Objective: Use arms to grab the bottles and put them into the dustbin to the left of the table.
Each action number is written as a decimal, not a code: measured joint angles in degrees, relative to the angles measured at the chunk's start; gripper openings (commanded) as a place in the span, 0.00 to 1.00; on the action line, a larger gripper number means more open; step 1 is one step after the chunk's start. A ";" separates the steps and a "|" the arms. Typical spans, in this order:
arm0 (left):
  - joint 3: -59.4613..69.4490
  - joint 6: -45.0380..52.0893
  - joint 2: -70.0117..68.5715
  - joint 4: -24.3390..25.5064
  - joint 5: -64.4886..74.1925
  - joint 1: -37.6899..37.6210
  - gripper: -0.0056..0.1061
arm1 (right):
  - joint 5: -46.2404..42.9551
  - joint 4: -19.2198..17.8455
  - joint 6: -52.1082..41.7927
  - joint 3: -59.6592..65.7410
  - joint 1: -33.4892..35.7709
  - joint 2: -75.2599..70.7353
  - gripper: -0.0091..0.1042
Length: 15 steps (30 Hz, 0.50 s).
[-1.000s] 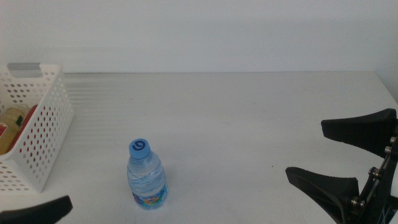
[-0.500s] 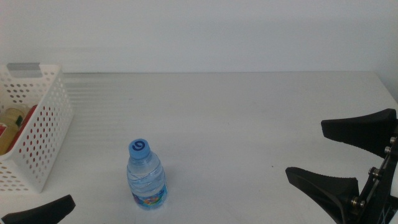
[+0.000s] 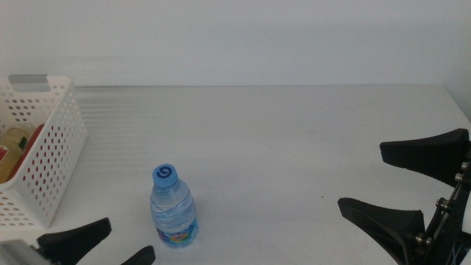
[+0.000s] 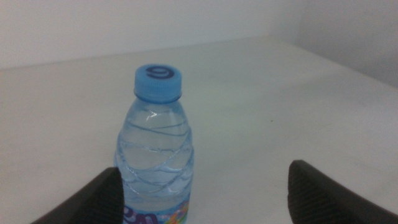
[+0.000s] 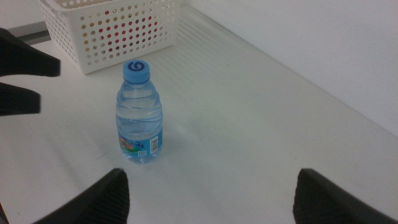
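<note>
The robot's left gripper will close on the clear middle (image 3: 173, 213) (image 4: 155, 158) of the water bottle, between the bottle's blue cap and its blue label.
A small clear water bottle (image 3: 174, 213) with a blue cap and blue label stands upright on the white table (image 3: 294, 132). My left gripper (image 3: 107, 249) is open at the bottom edge, just left of the bottle. In the left wrist view the bottle (image 4: 155, 149) stands close ahead, nearer one jaw of that gripper (image 4: 205, 169). My right gripper (image 3: 360, 178) waits open at the right edge, far from the bottle (image 5: 140, 115). The white perforated basket (image 3: 51, 158) stands at the left, with a yellowish bottle (image 3: 16, 140) and something red (image 3: 33, 146) inside.
The right wrist view shows the basket (image 5: 112, 31) beyond the bottle and the left gripper's fingers (image 5: 25, 81) beside it. A white wall backs the table.
My left gripper has come forward from the bottom left corner toward the bottle, and both its jaws now show. The bottle and the right gripper have not moved.
</note>
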 measured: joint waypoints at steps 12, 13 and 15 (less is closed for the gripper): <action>-0.05 -3.42 24.67 2.19 -23.80 0.00 0.79 | 0.00 0.00 0.00 0.00 0.00 0.00 0.70; -0.05 -3.89 26.26 2.19 -25.49 0.00 0.80 | 0.00 0.00 0.00 0.00 0.00 0.00 0.70; -0.05 -4.55 30.24 1.71 -30.05 0.00 0.82 | 0.00 0.00 0.00 0.00 0.00 0.00 0.70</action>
